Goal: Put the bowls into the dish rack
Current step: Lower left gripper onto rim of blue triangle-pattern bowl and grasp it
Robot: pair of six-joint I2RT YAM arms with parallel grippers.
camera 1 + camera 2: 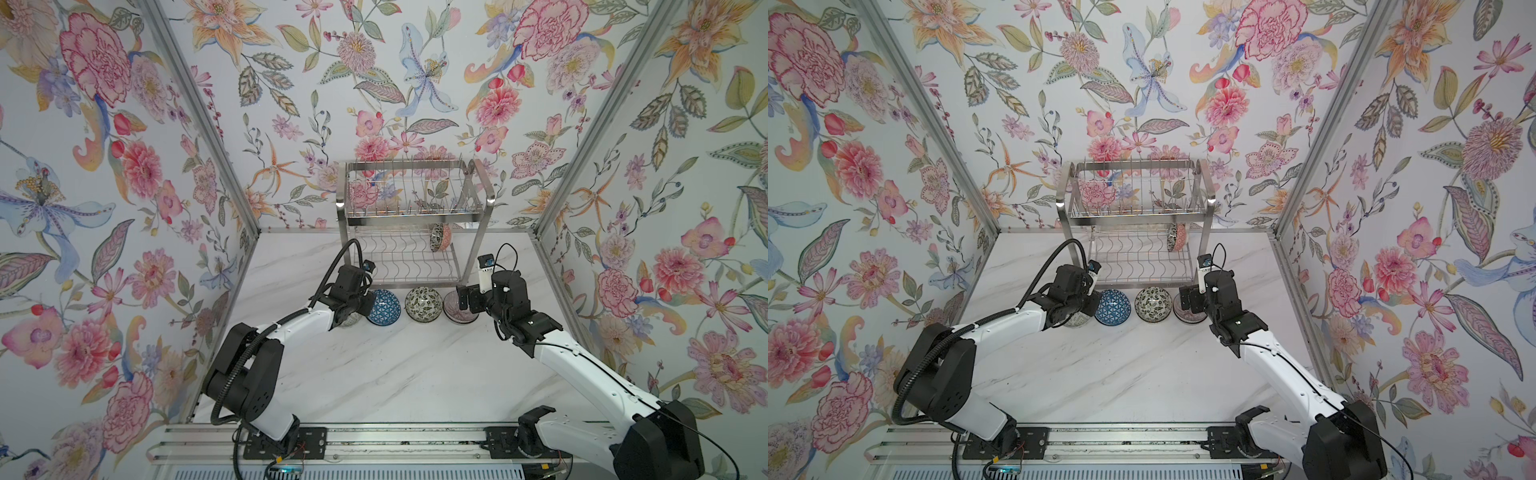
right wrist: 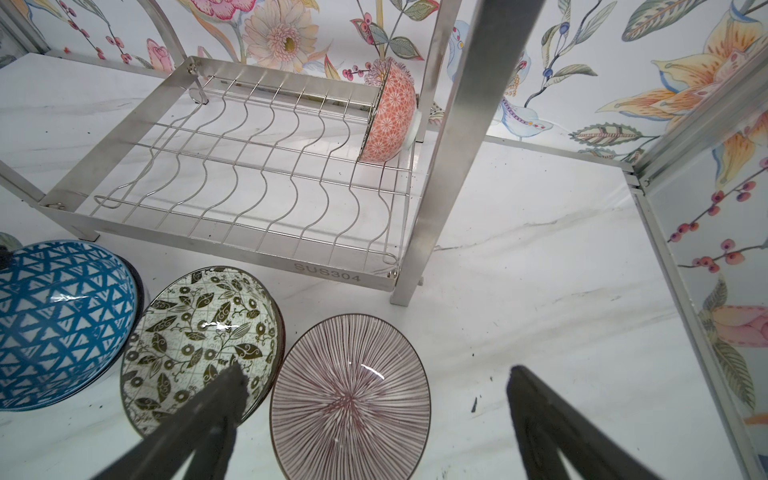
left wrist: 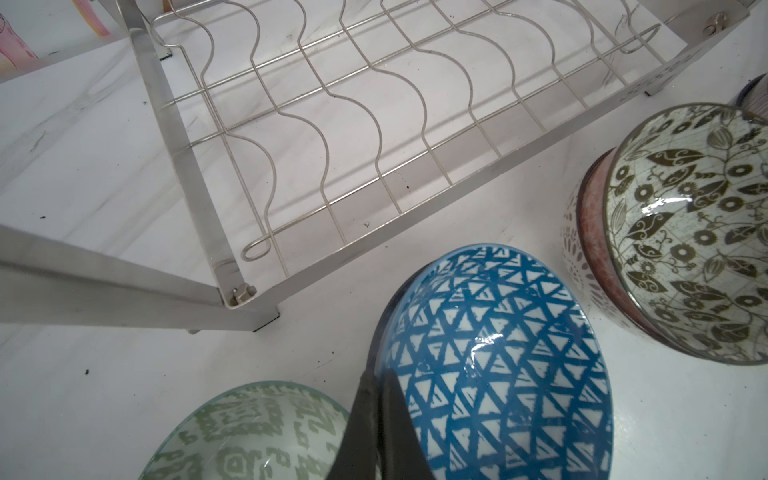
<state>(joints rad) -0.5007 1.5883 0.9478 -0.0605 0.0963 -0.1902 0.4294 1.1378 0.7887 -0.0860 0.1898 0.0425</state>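
Note:
My left gripper will open and take only the triangle bowl's rim point(image 3: 395, 336) before lifting, because its fingers meet a dark rim under the blue-white triangle bowl.
A row of bowls stands in front of the dish rack point(image 1: 415, 210) point(image 1: 1138, 199). My left gripper point(image 3: 376, 386) point(image 1: 360, 305) is shut on the rim of the blue-white triangle bowl point(image 3: 490, 357) point(image 1: 384, 308), one finger inside and one outside; the bowl is tilted. My right gripper point(image 2: 376, 386) point(image 1: 464, 300) hangs open over the purple striped bowl point(image 2: 351, 399) point(image 1: 453, 311), touching nothing. Between them sits the black-and-cream leaf bowl point(image 2: 199, 332) point(image 1: 423, 304). A red lattice bowl point(image 2: 390, 112) point(image 1: 439, 237) stands on edge in the rack's lower tier.
A pale green patterned bowl point(image 3: 249, 432) point(image 1: 1075, 321) lies just beside my left fingers. The leaf bowl rests in a red-white bowl point(image 3: 582, 249). The rack's flat legs point(image 2: 449, 166) stand close behind the bowls. Flowered walls point(image 1: 124, 208) enclose the marble table point(image 1: 395, 374).

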